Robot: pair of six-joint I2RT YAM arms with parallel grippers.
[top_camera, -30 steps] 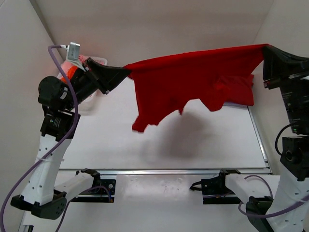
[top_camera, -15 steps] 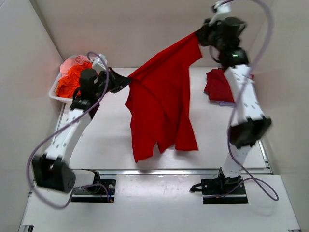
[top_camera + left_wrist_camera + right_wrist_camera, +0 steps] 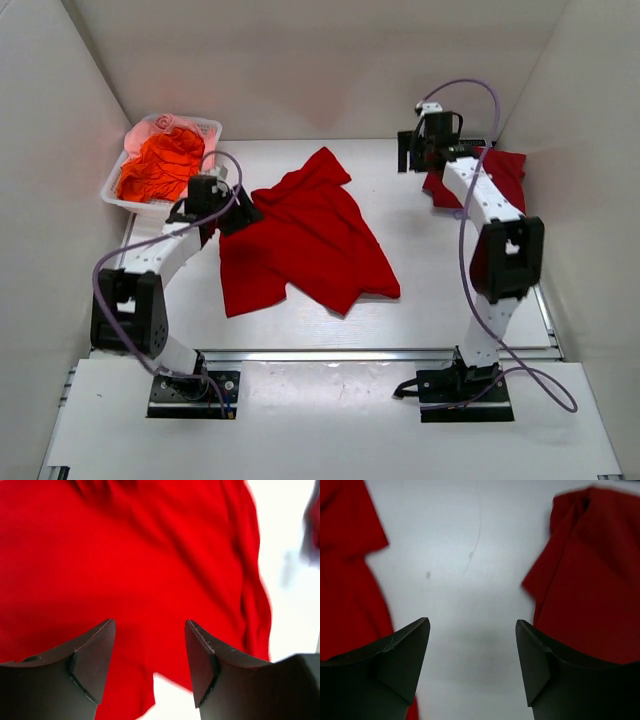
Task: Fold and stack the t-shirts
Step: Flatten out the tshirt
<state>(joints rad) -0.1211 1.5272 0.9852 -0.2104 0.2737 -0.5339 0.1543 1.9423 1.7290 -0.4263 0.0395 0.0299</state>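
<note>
The spread t-shirt's near edge is crooked; next my left gripper lifts its near corner on the basket's side (image 3: 234, 308) to straighten it before folding.
One deep-red t-shirt (image 3: 305, 240) lies spread and rumpled on the middle of the white table (image 3: 440, 290). My left gripper (image 3: 238, 213) is at its left edge, open. In the left wrist view the left gripper (image 3: 149, 625) hangs just above the t-shirt (image 3: 150, 555) with nothing between its fingers. A second red t-shirt (image 3: 497, 172) lies folded at the back right. My right gripper (image 3: 412, 153) is between the two, open. In the right wrist view the right gripper (image 3: 472, 622) is over bare table, the spread t-shirt (image 3: 345, 580) to its left and the other t-shirt (image 3: 592, 585) to its right.
A white lattice basket (image 3: 210, 128) holding orange-red cloth (image 3: 160, 165) stands at the back left, close behind the left arm. Walls close the table in on the left, back and right. A metal rail (image 3: 330, 353) runs along the near edge.
Both grippers were shut on the shirt, holding it stretched in the air. Now both have opened and let go, and the shirt lies on the table. Both arms have come down.
</note>
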